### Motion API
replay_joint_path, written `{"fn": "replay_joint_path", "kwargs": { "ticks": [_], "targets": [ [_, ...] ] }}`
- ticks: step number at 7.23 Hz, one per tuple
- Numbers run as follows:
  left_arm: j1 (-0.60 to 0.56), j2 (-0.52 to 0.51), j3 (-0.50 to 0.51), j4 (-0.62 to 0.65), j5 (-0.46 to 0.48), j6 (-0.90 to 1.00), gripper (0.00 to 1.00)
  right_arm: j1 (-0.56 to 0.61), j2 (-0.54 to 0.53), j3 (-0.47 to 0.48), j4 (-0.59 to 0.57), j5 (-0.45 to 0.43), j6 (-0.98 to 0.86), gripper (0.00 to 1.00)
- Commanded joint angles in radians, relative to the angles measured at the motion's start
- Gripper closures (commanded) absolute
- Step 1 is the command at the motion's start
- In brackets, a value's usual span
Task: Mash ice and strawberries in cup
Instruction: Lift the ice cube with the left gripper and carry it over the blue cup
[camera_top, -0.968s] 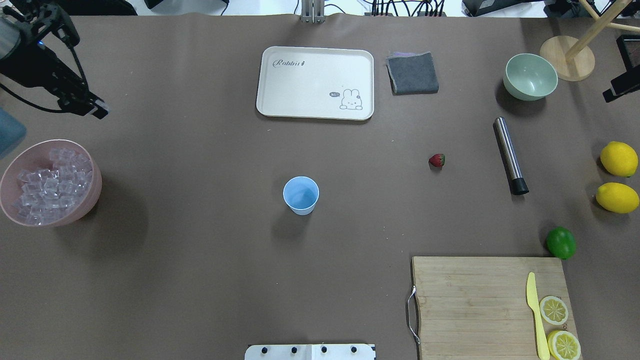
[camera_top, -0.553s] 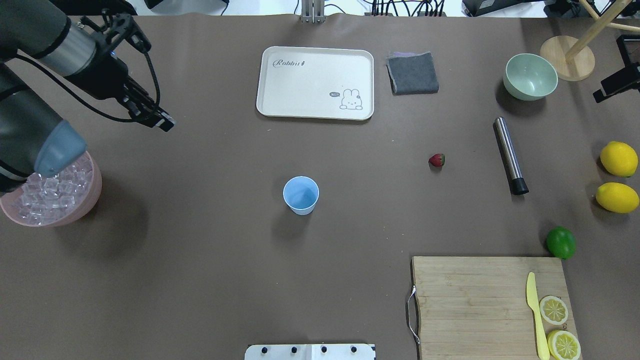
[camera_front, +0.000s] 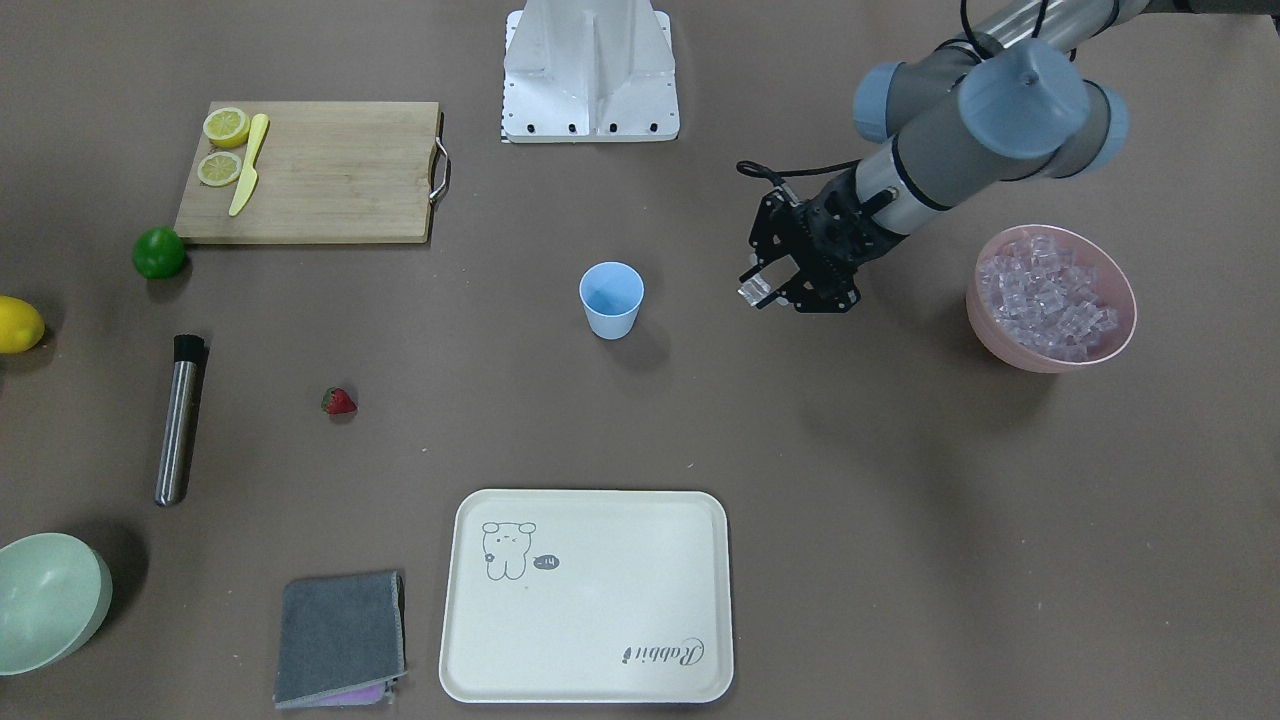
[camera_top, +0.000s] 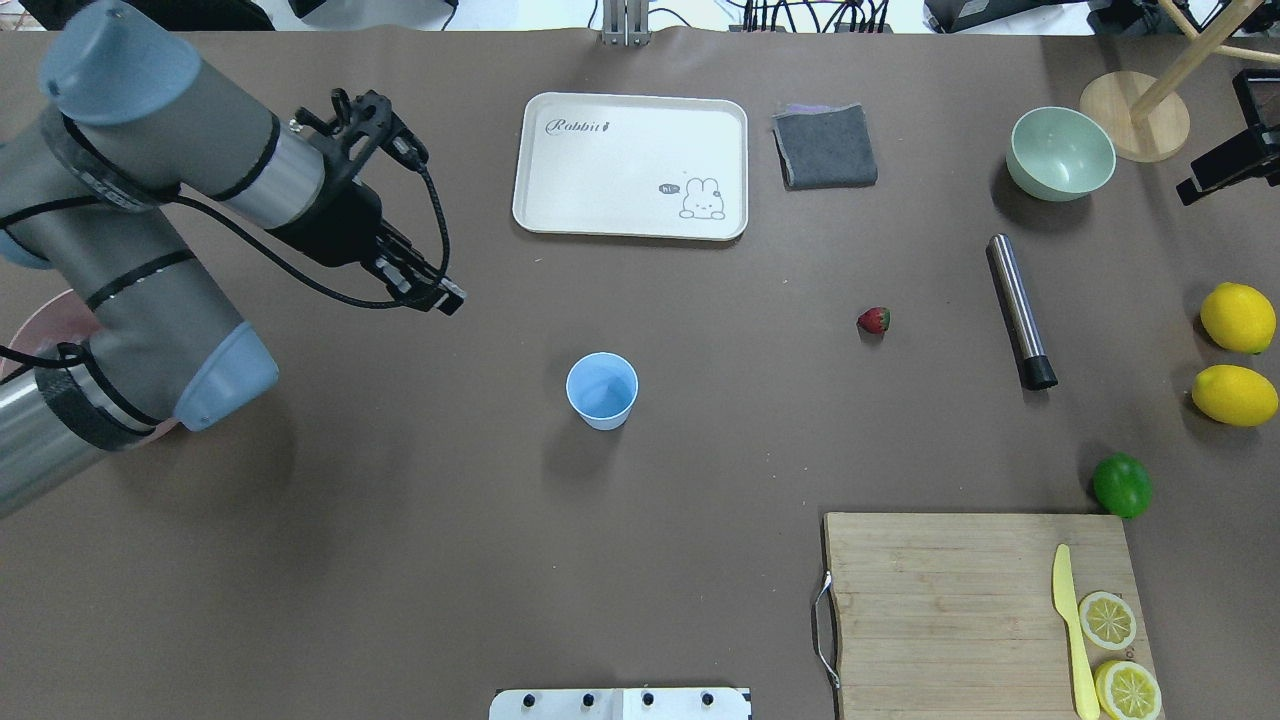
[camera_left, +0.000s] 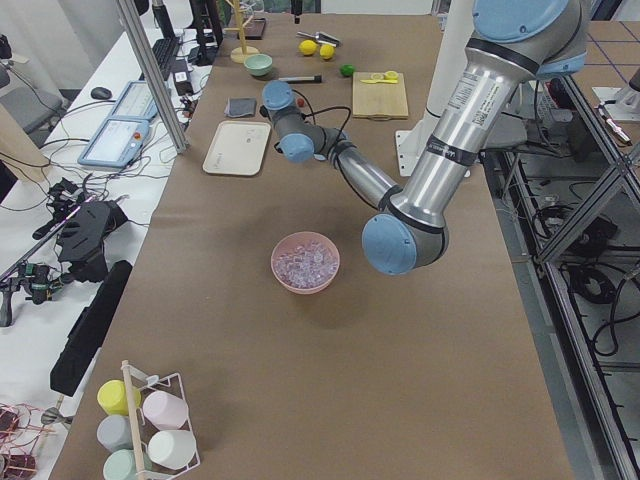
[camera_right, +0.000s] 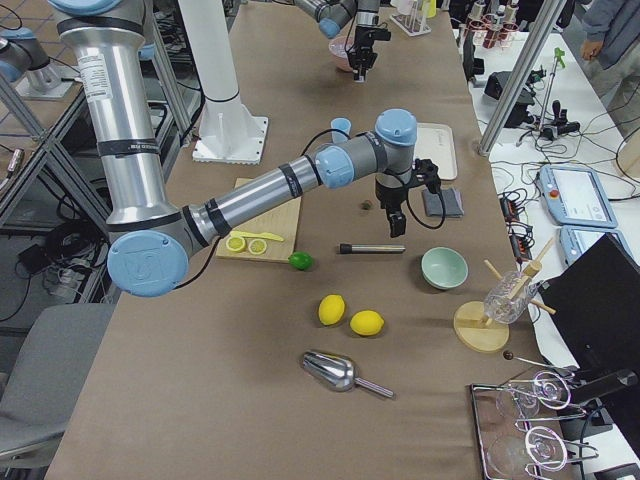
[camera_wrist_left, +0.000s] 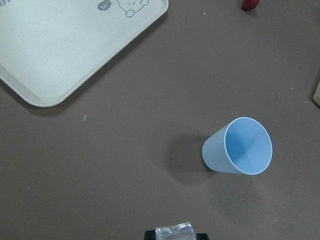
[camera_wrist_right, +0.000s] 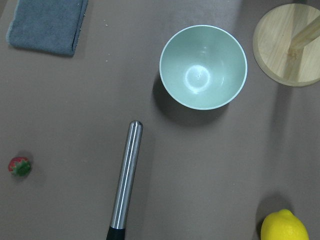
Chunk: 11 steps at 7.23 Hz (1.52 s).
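Observation:
Next, I release the clear ice cube from my left gripper, which hovers beside the cup now, over the opening of the empty pale-blue cup (camera_front: 612, 292) (camera_wrist_left: 244, 147), so that it drops in.
The pale-blue cup (camera_top: 601, 390) stands upright and empty at the table's middle; it also shows in the left wrist view (camera_wrist_left: 239, 147). My left gripper (camera_top: 450, 298) hovers left of and behind the cup, shut on one clear ice cube (camera_front: 756, 290), which also shows at the bottom of the left wrist view (camera_wrist_left: 173, 232). More ice (camera_front: 1050, 290) fills the pink bowl (camera_front: 1000, 340) on the left side. The small red strawberry (camera_top: 873, 320) lies right of the cup. My right gripper (camera_top: 1200, 185) is at the far right edge, above the table; I cannot tell whether it is open or shut.
A steel muddler (camera_top: 1018, 305) lies right of the strawberry. A pale-green bowl (camera_top: 1060, 152), grey cloth (camera_top: 825, 146) and cream tray (camera_top: 630, 165) are at the back. Two lemons (camera_top: 1237, 317), a lime (camera_top: 1121, 485) and a cutting board (camera_top: 950, 600) with knife and lemon slices are on the right.
My left arm has swung right from near the pink bowl toward the cup, carrying the ice cube. The right gripper has edged slightly inward.

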Motion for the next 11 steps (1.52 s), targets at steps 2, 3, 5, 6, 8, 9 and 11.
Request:
{"fn": "replay_joint_path", "kwargs": {
  "ticks": [2, 3, 5, 6, 8, 9, 11],
  "targets": [
    [0.142, -0.120, 0.041, -0.031, 0.229, -0.135, 1.00, -0.015, -0.010, -0.008, 0.000, -0.003, 0.002, 0.00],
    [0.153, -0.134, 0.084, -0.069, 0.248, -0.135, 1.00, -0.015, -0.013, -0.007, 0.000, -0.004, 0.003, 0.00],
    [0.165, -0.146, 0.193, -0.200, 0.250, -0.135, 1.00, -0.015, -0.016, -0.008, 0.000, -0.009, 0.002, 0.00],
    [0.175, -0.142, 0.193, -0.202, 0.250, -0.137, 1.00, -0.015, -0.016, -0.008, 0.000, -0.019, 0.002, 0.00],
    [0.182, -0.132, 0.178, -0.227, 0.245, -0.176, 1.00, -0.015, -0.016, -0.007, 0.002, -0.024, 0.003, 0.00],
    [0.202, -0.120, 0.174, -0.253, 0.248, -0.201, 1.00, -0.015, -0.017, -0.007, 0.002, -0.023, 0.002, 0.00],
    [0.211, -0.077, 0.137, -0.258, 0.248, -0.217, 1.00, -0.017, -0.016, -0.007, 0.002, -0.023, 0.002, 0.00]
  ]
}}
